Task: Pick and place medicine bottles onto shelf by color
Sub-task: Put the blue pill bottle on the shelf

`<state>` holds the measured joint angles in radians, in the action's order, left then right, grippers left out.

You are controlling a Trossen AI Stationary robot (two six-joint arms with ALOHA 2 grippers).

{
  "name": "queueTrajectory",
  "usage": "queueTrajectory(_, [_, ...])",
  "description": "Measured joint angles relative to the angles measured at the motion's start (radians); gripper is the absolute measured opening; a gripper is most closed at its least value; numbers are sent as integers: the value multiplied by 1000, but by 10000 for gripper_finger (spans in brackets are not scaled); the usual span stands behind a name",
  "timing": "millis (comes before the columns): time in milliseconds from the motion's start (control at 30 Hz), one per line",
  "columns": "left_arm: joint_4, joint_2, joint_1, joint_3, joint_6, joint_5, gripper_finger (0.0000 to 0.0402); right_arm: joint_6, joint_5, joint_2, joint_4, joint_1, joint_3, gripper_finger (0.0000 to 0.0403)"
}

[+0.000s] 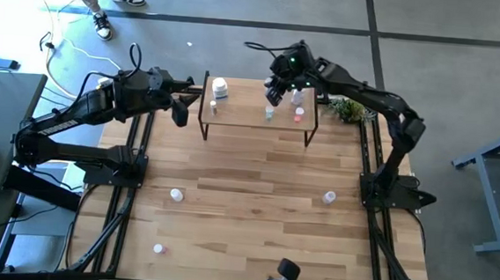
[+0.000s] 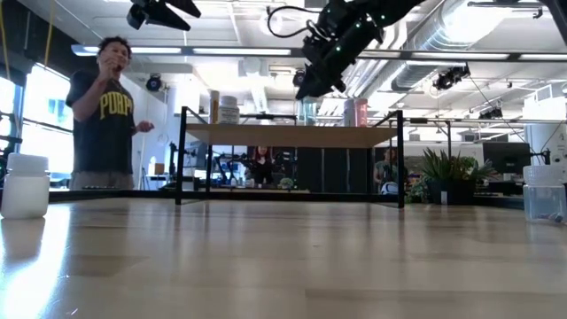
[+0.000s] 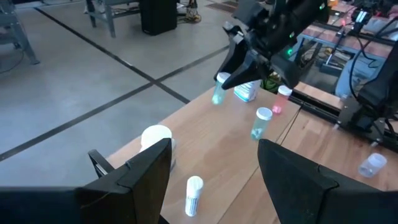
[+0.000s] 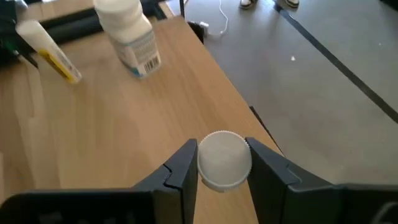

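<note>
My right gripper will release the teal-tinted bottle on the shelf top, just behind the standing teal bottle (image 1: 273, 97).
The shelf (image 1: 258, 123) stands at the table's far side. On its top stand a big white medicine bottle (image 1: 220, 88), a small white one (image 1: 213, 108), a teal one (image 1: 269, 114), a pink one (image 1: 299, 114) and a white one with a blue label (image 3: 247, 91). My right gripper (image 1: 275, 95) hovers over the shelf's far edge, shut on a teal-tinted bottle (image 3: 218, 93) with a white cap. My left gripper (image 1: 181, 113) hangs open in the air just off the shelf's left end, with nothing between its fingers. My right gripper pinches the teal-tinted bottle's white cap (image 4: 224, 160) between its two fingers, one on each side. The fingers slant down from the table's right. The bottle hangs below them, roughly upright, clear of the shelf top.
Three more small bottles stand on the tabletop: one at near left (image 1: 176, 194), one toward the right (image 1: 329, 197), one by the near edge (image 1: 158, 249). A potted plant (image 1: 351, 110) sits right of the shelf. A person (image 2: 104, 115) stands beyond the table's far left.
</note>
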<state>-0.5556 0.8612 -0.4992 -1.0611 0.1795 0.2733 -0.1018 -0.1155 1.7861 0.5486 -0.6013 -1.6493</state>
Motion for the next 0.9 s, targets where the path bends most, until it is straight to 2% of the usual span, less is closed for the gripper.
queueTrajectory(300, [0,0,0,0,4,0,229,-62,33,11,56,0,0,98])
queueTrajectory(900, [0,0,0,0,1,-1,229,-53,66,11,142,26,0,98])
